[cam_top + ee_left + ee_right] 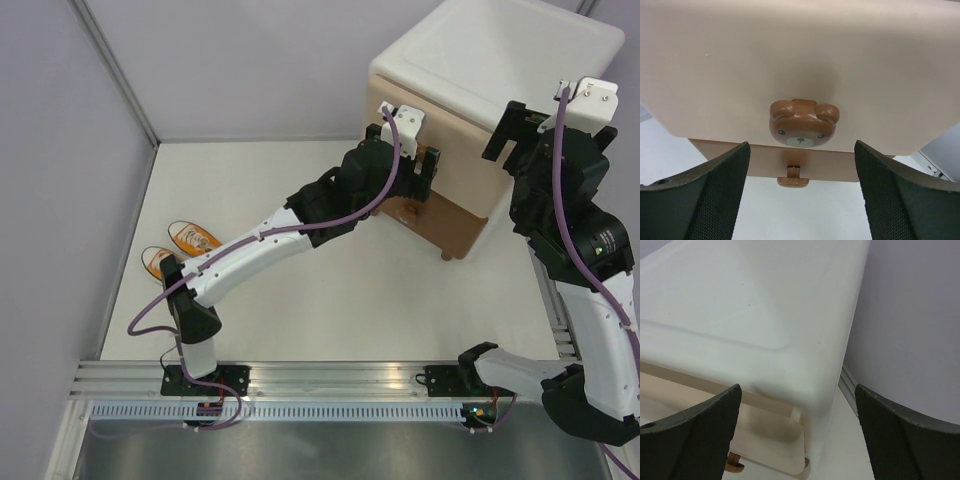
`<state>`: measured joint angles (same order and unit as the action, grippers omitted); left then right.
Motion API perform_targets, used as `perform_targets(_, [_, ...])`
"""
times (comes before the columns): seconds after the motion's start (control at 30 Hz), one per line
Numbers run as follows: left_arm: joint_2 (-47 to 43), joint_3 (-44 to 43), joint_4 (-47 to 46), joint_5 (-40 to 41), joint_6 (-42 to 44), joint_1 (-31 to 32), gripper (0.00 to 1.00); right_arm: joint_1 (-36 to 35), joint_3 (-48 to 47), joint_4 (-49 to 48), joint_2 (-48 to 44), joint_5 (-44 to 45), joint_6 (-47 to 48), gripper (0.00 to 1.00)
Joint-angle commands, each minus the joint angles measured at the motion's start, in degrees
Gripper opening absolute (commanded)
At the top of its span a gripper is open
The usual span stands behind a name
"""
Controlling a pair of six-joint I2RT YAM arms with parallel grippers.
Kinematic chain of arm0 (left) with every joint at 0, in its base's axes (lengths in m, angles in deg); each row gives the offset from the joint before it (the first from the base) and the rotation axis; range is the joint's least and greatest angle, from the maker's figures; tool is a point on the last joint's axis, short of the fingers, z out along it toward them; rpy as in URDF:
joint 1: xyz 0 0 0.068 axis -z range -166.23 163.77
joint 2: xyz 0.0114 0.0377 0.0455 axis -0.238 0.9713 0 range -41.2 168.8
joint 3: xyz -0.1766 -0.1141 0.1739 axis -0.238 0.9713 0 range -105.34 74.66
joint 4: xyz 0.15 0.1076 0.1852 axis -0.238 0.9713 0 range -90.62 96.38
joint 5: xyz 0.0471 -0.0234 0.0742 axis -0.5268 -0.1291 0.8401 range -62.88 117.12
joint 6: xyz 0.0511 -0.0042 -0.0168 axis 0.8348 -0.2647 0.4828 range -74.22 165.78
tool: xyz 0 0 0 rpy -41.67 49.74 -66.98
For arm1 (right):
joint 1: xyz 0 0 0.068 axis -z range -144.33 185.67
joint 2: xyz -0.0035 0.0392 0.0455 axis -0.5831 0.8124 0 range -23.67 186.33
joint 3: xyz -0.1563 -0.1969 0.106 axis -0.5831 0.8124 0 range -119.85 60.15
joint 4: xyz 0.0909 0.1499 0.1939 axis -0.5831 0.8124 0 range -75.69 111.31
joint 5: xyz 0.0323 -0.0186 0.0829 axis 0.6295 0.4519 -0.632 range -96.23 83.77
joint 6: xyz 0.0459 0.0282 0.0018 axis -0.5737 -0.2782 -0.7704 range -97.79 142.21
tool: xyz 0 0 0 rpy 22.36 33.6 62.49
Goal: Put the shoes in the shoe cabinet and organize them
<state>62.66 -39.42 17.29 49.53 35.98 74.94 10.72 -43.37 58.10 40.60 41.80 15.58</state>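
Observation:
I will move my left gripper's open fingers closer to the bear-head knob beyond them and close on the knob's sides (pixel 774 126) before I pull the upper drawer.
The shoe cabinet (pixel 500 60) stands at the back right, white, with a beige upper drawer (pixel 445 140) and a brown lower drawer (pixel 455 228). My left gripper (pixel 405 160) is open right in front of the upper drawer. In the left wrist view the bear-head knob (pixel 802 125) sits just ahead, centred between the fingers (pixel 715 195) of the left gripper (pixel 801 146), untouched. The lower knob (pixel 794 181) shows beneath it. My right gripper (pixel 530 125) hangs open over the cabinet's right side, empty (pixel 797 390). Two orange shoes (pixel 193 238) (pixel 158 262) lie at the left of the table.
Grey walls close in the table on the left and back. The cabinet's right side stands close to the right wall and rail (pixel 847 385). White tabletop (pixel 330 300) stretches between the shoes and the cabinet.

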Motion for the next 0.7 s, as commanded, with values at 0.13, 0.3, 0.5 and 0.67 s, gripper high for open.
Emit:
perform_targets(0.13, [2.67,-4.22,-2.97,0.70,3.12,0.36,0.81,0.43,0.43,-1.95,-0.37,-0.48,1.18,0.98])
perform_targets(0.3, [3.20,-4.31,-3.41,1.49,3.39,0.36,0.58,0.87,-0.97,-1.43,1.38,-1.18,2.50,0.98])
perform_targets(0.5, [2.06,-3.69,-3.41,1.49,3.30,0.44,0.21,2.27,-0.63,-0.28,2.26,-3.55,2.42,0.98])
perform_targets(0.67, [-0.14,-1.33,-3.59,1.23,2.77,0.62,0.02,5.34,-0.01,0.85,3.23,-7.23,2.50,0.98])
